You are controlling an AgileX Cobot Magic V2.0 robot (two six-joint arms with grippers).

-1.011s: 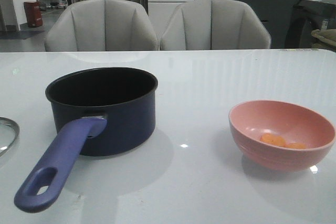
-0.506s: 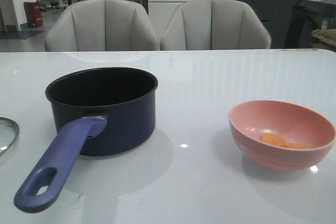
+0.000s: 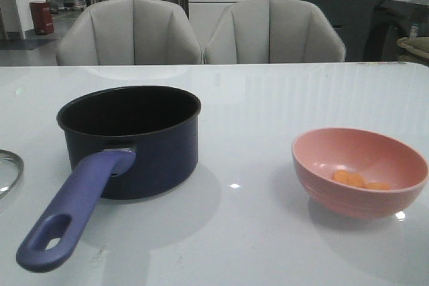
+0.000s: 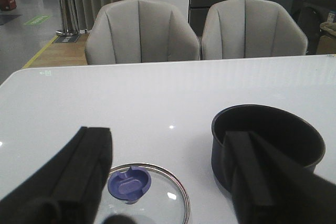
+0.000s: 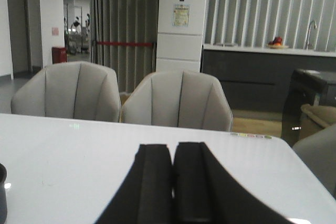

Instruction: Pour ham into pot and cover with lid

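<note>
The robot's right gripper will next move to the pink bowl and close on the bowl's far rim (image 3: 409,147), on the side away from the pot.
The dark navy pot (image 3: 127,140) stands left of centre on the white table, its long purple-blue handle (image 3: 70,216) pointing to the front left. The pot looks empty. The ham (image 3: 348,179), small orange pieces, lies in the pink bowl (image 3: 322,165) at the right. Only the steel rim of the lid (image 3: 8,169) shows at the left edge. In the left wrist view my left gripper (image 4: 167,132) is open and empty above the lid (image 4: 157,205), with the pot (image 4: 268,129) beside it. My right gripper (image 5: 172,148) is shut and empty over bare table. Neither gripper shows in the front view.
Two grey chairs (image 3: 131,31) stand behind the table's far edge. A dark counter (image 3: 402,21) is at the back right. The pot's edge (image 5: 1,192) just shows in the right wrist view.
Almost nothing. In the front view the pot, its handle and the lid's rim sit very slightly further left than before. The bowl and ham are unmoved.
</note>
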